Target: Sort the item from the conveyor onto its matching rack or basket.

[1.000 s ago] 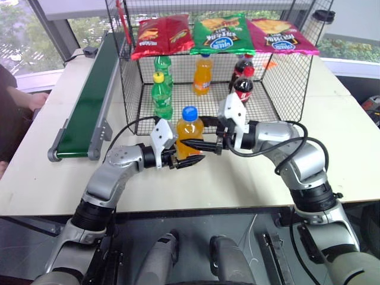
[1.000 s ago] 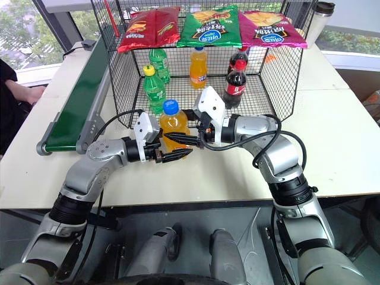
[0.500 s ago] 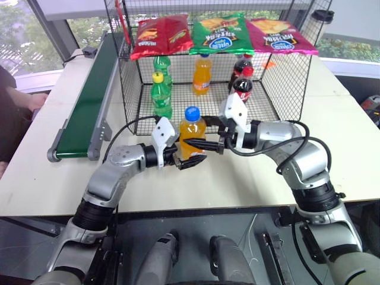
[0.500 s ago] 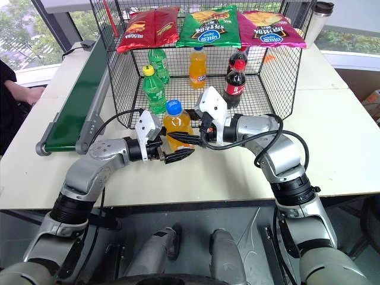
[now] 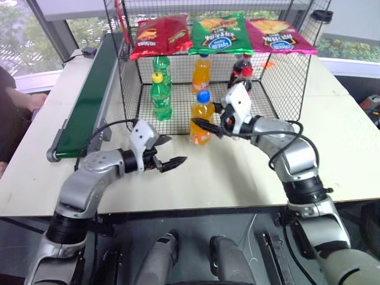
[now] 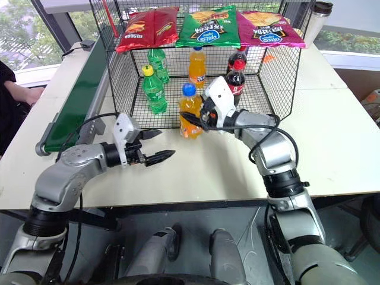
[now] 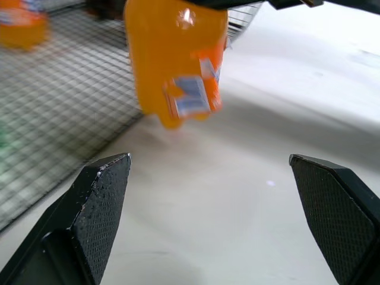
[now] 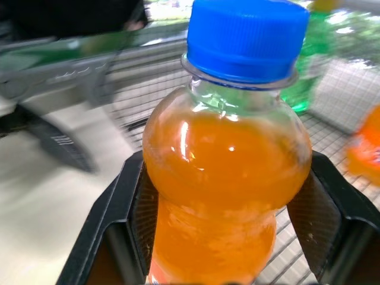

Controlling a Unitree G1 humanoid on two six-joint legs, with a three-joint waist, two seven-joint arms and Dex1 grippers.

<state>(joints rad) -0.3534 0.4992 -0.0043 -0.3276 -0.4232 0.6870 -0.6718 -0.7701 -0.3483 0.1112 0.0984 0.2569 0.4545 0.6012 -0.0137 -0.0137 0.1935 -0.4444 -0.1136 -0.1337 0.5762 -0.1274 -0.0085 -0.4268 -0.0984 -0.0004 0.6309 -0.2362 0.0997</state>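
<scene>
Next, my right gripper lets go of the orange soda bottle on the cage's mesh bottom in front of the other orange bottle (image 5: 205, 119).
The item, an orange soda bottle (image 5: 202, 116) with a blue cap, hangs slightly tilted just above the table at the open front of the black wire cage (image 5: 288, 80). My right gripper (image 5: 199, 124) is shut on its body; in the right wrist view both pads (image 8: 135, 209) press the bottle (image 8: 225, 172). My left gripper (image 5: 171, 150) stands open and empty over the table, nearer to me and left of the bottle. The left wrist view shows the bottle (image 7: 177, 59) well beyond its spread fingertips (image 7: 104, 190). The dark green conveyor (image 5: 89, 98) runs along the left of the cage.
Inside the cage stand green soda bottles (image 5: 161, 95), another orange bottle (image 5: 202, 74) and cola bottles (image 5: 242, 70). Three snack bags (image 5: 222, 32) lie on its mesh top. A person sits at the far left edge (image 5: 12, 101). Bare tabletop lies right of the cage.
My left gripper let go of the bottle, opened and drew back to the left. My right gripper carried the bottle away from me, up to the cage's front.
</scene>
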